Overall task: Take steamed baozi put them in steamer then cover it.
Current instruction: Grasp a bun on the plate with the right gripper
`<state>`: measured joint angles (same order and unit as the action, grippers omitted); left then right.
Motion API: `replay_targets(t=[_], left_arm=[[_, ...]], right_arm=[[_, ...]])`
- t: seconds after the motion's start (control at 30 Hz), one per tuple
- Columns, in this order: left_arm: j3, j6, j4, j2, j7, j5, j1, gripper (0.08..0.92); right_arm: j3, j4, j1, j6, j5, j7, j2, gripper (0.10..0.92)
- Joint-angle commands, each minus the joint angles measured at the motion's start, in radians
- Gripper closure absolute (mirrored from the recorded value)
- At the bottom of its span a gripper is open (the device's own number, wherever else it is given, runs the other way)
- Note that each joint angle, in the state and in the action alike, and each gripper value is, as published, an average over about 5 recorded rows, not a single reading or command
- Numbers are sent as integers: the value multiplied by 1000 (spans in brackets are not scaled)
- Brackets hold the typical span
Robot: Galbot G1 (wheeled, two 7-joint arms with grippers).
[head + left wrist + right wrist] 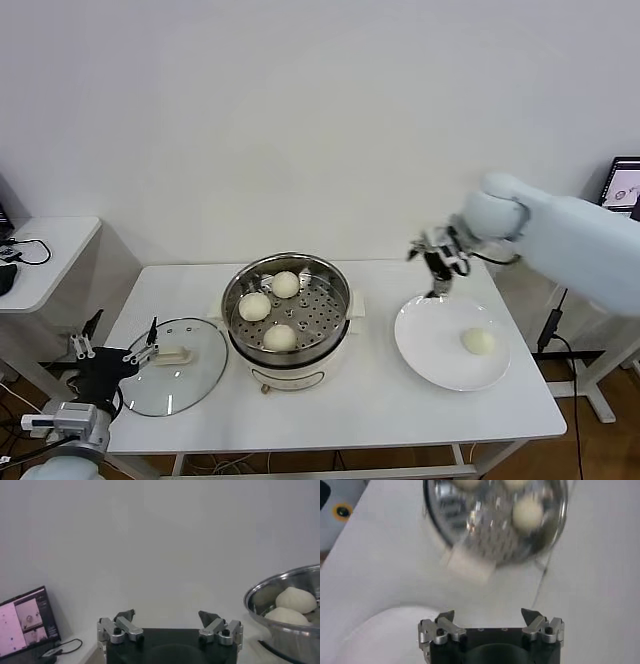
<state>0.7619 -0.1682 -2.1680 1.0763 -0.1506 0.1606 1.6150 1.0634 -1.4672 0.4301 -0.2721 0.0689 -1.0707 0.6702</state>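
The lone baozi [480, 341] on the white plate is still outside the steamer, so next my right gripper closes on its sides.
The steamer [334, 271] stands mid-table with three steamed baozi [255, 306] on its perforated tray. A fourth baozi [479, 341] lies on the white plate [430, 345] to its right. My right gripper [438, 280] hangs open and empty over the plate's far edge, between plate and steamer. In the right wrist view the right gripper [488, 615] is open, with the steamer [490, 545] and a baozi [527, 512] beyond it and the plate [380, 630] beside it. My left gripper [123, 325] waits open at the table's near-left corner. The left wrist view shows the left gripper [166, 616] empty, the steamer [280, 635] off to one side.
The clear glass lid [165, 385] with a cream handle [172, 354] lies flat on the table left of the steamer, just beside my left gripper. A low side table [45, 250] with cables stands at far left. A monitor [625, 182] shows at the right edge.
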Motion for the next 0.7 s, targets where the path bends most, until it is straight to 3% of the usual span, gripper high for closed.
replay_targets(t=[0.03, 0.33, 0.7], left_arm=[[-10, -4, -3, -1, 2, -7, 0, 177], [-15, -12, -3, 3, 4, -17, 5, 177], [-2, -12, -2, 4, 5, -17, 18, 177]], right_arm=[[-298, 31, -392, 4, -178, -35, -249, 203], [-496, 157, -605, 57, -290, -35, -186, 202], [-517, 310, -615, 59, -340, -18, -12, 203]])
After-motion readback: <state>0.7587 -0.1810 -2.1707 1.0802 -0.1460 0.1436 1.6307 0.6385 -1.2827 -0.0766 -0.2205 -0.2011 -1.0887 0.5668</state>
